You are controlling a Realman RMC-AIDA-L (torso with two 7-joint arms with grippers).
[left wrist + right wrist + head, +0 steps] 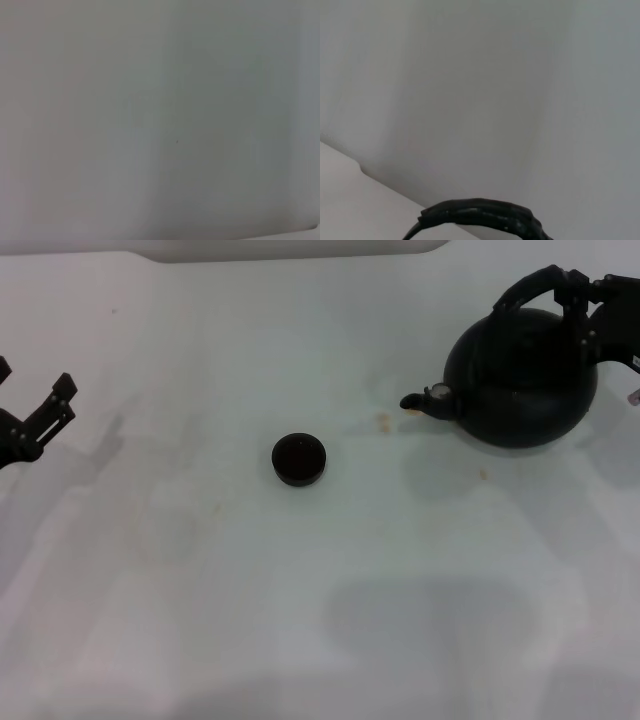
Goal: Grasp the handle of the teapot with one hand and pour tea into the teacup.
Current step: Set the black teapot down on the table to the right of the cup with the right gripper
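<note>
My right gripper needs to let go of the teapot as I set it on the white table [509,444] just to the right of the pair of tan spots.
The matte-black teapot [520,380] is held upright just above the far right of the white table, with its short spout [415,400] pointing left toward the teacup. The small dark teacup [299,459] sits near the table's middle, well apart from the spout. My right gripper [577,302] is at the top of the teapot, closed around the right end of the arched black handle [525,288]. The handle also shows at the edge of the right wrist view [480,215]. My left gripper [35,385] is open and empty at the far left, above the table.
The white table [200,590] carries a few small tan spots [383,421] between the cup and the teapot. A pale raised edge [290,250] runs along the back. The left wrist view shows only bare white surface.
</note>
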